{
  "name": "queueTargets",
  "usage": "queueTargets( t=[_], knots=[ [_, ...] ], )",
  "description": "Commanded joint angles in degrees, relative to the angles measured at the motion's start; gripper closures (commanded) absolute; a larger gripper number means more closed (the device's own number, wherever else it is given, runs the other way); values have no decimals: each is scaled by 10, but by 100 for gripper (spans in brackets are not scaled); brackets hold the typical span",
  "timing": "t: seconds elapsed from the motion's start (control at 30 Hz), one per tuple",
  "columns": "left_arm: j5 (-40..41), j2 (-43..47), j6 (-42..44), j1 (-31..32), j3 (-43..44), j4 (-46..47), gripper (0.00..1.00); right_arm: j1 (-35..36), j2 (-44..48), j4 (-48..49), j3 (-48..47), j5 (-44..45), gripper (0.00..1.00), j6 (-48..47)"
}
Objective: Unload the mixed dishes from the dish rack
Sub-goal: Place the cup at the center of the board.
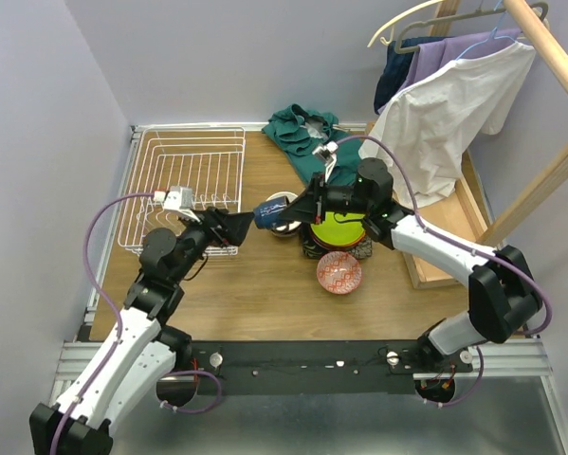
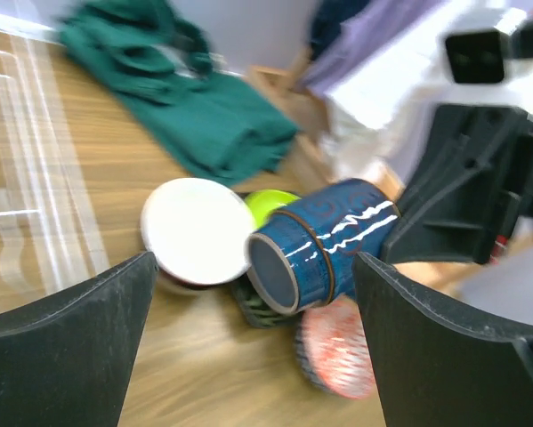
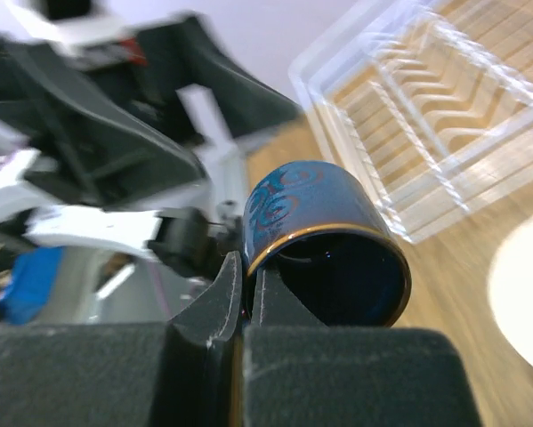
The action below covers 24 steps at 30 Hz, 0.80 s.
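I should set the dark-blue mug down with my right gripper on the bare wood [image 1: 284, 245] just in front of the white bowl.
My right gripper [image 1: 298, 210] is shut on the rim of the dark-blue mug [image 1: 269, 212] and holds it sideways in the air; one finger is inside the mug [image 3: 324, 231] and one outside. My left gripper [image 1: 234, 227] is open, its jaws spread wide, facing the mug's base [image 2: 315, 249] but not touching it. The white wire dish rack [image 1: 184, 185] stands at the back left, with no dishes visible in it. Below the mug sit a white bowl [image 2: 195, 231], a lime-green plate [image 1: 338, 228] on a black plate [image 2: 253, 307], and a red-patterned bowl [image 1: 339, 273].
A green cloth [image 1: 307, 137] lies at the back of the table. A white shirt [image 1: 445, 114] hangs from a wooden clothes frame [image 1: 549, 57] at the right, above a long wooden tray [image 1: 426, 270]. Walls close in the left and back.
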<state>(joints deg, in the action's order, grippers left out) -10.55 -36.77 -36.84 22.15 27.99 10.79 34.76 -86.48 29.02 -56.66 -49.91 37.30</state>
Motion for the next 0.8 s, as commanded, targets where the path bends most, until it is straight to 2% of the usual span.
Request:
queueTargets(
  t=[0.0,0.17,0.3,0.53,0.77],
  knots=[
    [192,54,102,-1,52,-161,1,-1,39,-254,-56,97,99,-193],
    [329,104,132,-2,80,-255,1,30,33,-410,-97,211,99,-324],
    [409,125,162,-2,90,-281,1,111,2,-503,-141,312,99,-388],
    [510,135,197,-2,126,-316,1,215,-68,-549,-179,515,99,-411],
    [536,143,232,-2,140,-321,1,252,-139,-588,-217,604,99,-406]
  ],
)
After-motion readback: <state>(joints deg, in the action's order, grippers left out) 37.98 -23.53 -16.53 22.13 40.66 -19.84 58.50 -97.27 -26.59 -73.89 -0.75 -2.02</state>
